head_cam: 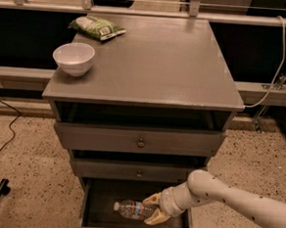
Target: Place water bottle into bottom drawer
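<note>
The water bottle is going to the open bottom drawer. It is now held on its side in my gripper, above that drawer. My gripper will let it go on the dark bottom near the middle of the open bottom drawer [142, 217].
The water bottle [132, 210] is held on its side above the open bottom drawer [102, 201], white cap pointing left, label band near its middle. My gripper [152, 209] reaches over the drawer from the right on a white arm. Its two tan fingers sit above and below the bottle's right end and close on it. The bottle is held up, well above the drawer's dark floor.
A white bowl [73, 58] and a green snack bag [97, 27] sit on the cabinet top [156, 63] at the left. Two shallower knobbed drawers [140, 141] hang partly open above the bottom one. A black cable [2, 126] lies on the floor at left.
</note>
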